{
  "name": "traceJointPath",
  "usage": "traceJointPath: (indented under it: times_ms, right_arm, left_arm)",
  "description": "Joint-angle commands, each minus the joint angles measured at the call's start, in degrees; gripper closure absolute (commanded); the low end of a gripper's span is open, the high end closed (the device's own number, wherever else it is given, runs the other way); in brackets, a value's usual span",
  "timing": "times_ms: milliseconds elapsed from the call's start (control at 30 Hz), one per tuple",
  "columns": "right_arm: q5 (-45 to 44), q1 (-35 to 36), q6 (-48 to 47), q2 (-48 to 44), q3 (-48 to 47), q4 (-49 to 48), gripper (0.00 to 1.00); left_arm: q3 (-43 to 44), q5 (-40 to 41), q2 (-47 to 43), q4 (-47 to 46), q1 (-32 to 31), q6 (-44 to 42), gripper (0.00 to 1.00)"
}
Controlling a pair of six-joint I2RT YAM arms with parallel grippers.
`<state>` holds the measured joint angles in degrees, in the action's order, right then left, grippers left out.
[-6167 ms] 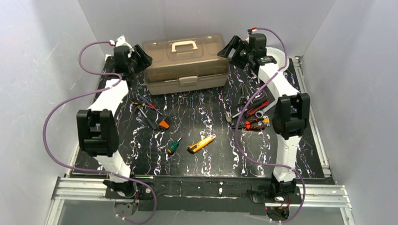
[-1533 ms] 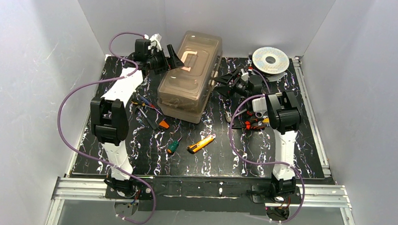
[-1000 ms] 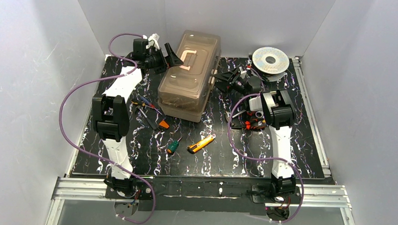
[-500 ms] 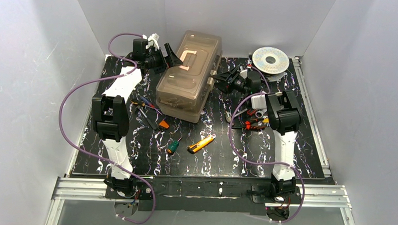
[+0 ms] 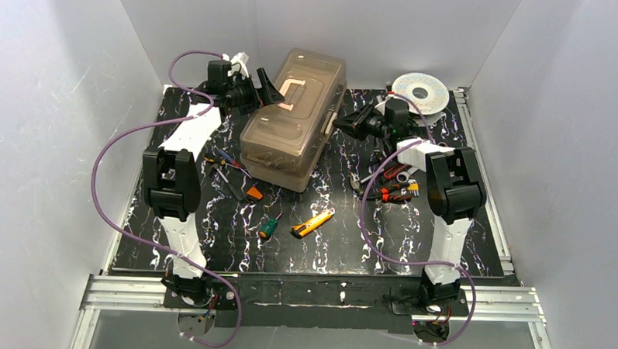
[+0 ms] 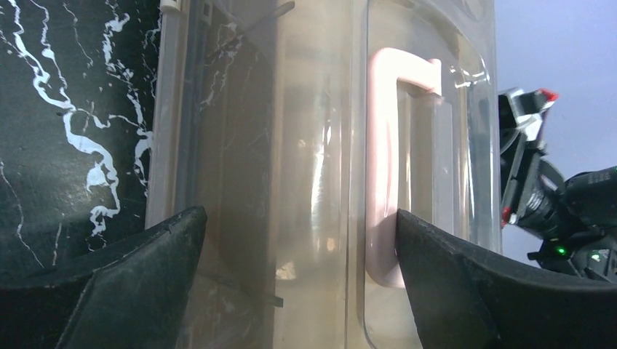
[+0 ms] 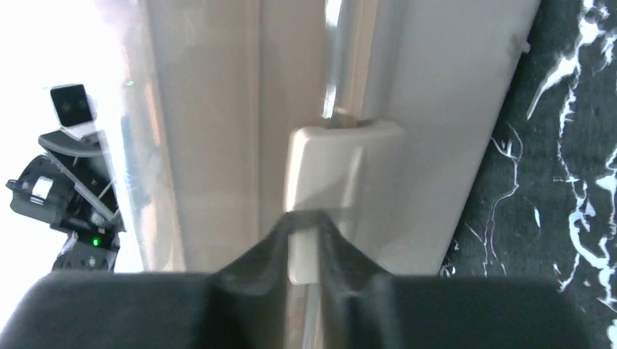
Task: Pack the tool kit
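Observation:
My right fingers sit shut against the cream latch's front, so I will back off, open wide and take the cream latch's opposite edges (image 7: 292,174).
The beige toolbox (image 5: 288,139) of the tool kit stands slanted at the back of the mat, lid (image 6: 305,131) closed. My left gripper (image 5: 266,91) is open over the lid, and its right finger touches the cream handle (image 6: 382,160). My right gripper (image 7: 304,217) is at the box's right side, shut on nothing, right by the cream latch (image 7: 331,167). A yellow knife (image 5: 313,222), a green screwdriver (image 5: 269,226), screwdrivers (image 5: 228,172) and pliers (image 5: 391,181) lie loose on the mat.
A round silver spool (image 5: 420,92) lies at the back right, behind the right arm. An orange-handled tool (image 5: 253,193) lies beside the box's near corner. White walls enclose the black marbled mat (image 5: 211,233) on three sides.
My right gripper's fingers have closed from wide apart on nothing, off the latch, and the right arm's elbow has swung to the right. The left gripper and the toolbox have moved.

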<state>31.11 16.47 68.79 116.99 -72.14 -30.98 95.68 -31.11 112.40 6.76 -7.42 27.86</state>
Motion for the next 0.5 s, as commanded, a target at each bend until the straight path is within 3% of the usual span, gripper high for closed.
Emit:
traceJointPath:
  times_ms: [0, 33, 67, 133, 167, 233, 333, 467]
  right_arm:
    - [-2.8, 0.9, -4.3, -3.2, -0.6, 6.7, 0.83]
    - [-2.7, 0.9, -4.4, -3.4, -0.4, 6.7, 0.82]
    - [-2.2, 0.9, -4.1, -3.4, 0.1, 5.8, 0.72]
    - [-0.6, 0.3, -1.2, -3.2, 3.0, -1.1, 0.38]
    - [0.3, -0.1, 0.8, -2.9, 4.8, -6.3, 0.29]
    - [3.2, -1.3, 3.3, -1.2, 5.6, -12.7, 0.22]
    - [4.8, -2.3, 1.7, -1.4, 5.9, -12.3, 0.18]
    - [-0.7, -2.4, -11.6, -9.0, 5.7, 4.0, 0.16]
  left_arm:
    - [-1.9, -2.4, -2.9, 4.9, -2.0, -1.0, 0.02]
    - [-1.9, -2.3, -2.9, 4.9, -2.1, -1.0, 0.02]
    - [-1.9, -2.3, -2.9, 5.0, -2.1, -1.1, 0.02]
    - [-1.8, -2.3, -3.1, 5.1, -2.1, -1.1, 0.02]
    - [-1.7, -2.3, -3.3, 5.2, -2.1, -1.2, 0.02]
    - [-1.3, -2.1, -3.6, 5.7, -2.0, -1.5, 0.02]
    - [-0.3, -1.5, -4.2, 6.9, -2.1, -2.0, 0.02]
    - [2.3, 1.5, -5.8, 9.4, -2.0, -3.4, 0.02]
